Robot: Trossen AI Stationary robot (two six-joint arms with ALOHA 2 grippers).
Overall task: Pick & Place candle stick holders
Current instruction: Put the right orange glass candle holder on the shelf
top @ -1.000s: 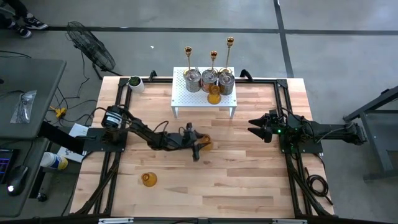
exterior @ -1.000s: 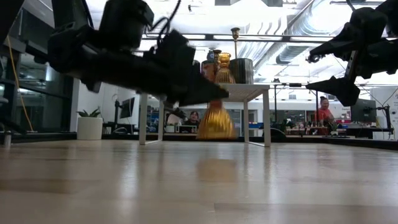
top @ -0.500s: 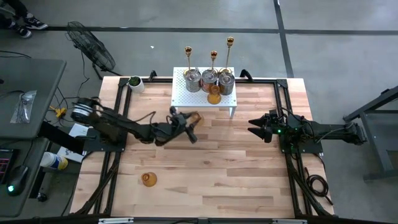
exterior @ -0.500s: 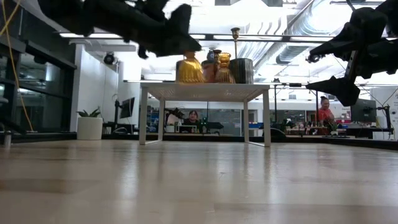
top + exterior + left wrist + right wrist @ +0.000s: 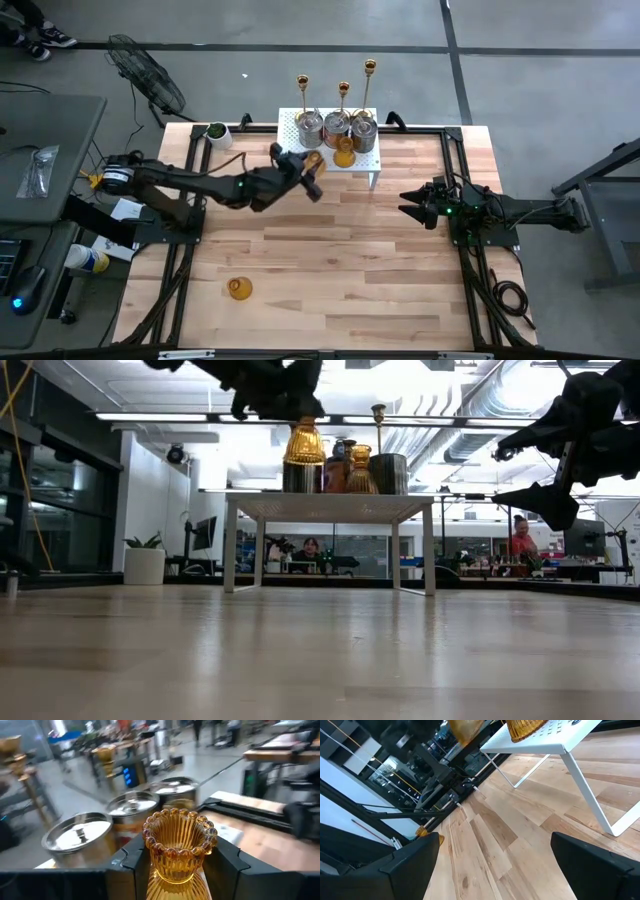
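Note:
The amber holder in my left gripper should be let go on the white rack (image 5: 320, 149) next to the other amber holder, in front of the lidded metal tins.
My left gripper (image 5: 308, 172) is shut on an amber glass candle stick holder (image 5: 179, 845) and keeps it in the air over the near left part of the white rack (image 5: 290, 150). On the rack stand three lidded metal tins and another amber holder (image 5: 344, 152). Three gold sticks (image 5: 344, 95) rise from the rack, behind the tins. A third amber holder (image 5: 239, 289) stands on the table, near left. My right gripper (image 5: 405, 203) waits open at the table's right side. My left gripper pinches the amber holder's ribbed body (image 5: 157, 862), just below its beaded rim, between its two fingers (image 5: 227, 865), one on each side. The fingers lie level and come from the table's left. The holder stands upright, rim up, lifted clear above the rack top (image 5: 304, 445).
A white cup with a plant (image 5: 217, 133) stands at the far left corner. Black rails (image 5: 190, 200) run along the table's left and right sides. Bare wood (image 5: 350, 270) lies between the rack and the near edge.
My left gripper has lifted the amber holder off the table and carried it up and toward the far edge, to above the rack. The gripper has tipped from slanting downward to level. It has stayed shut on the holder, which has stayed upright.

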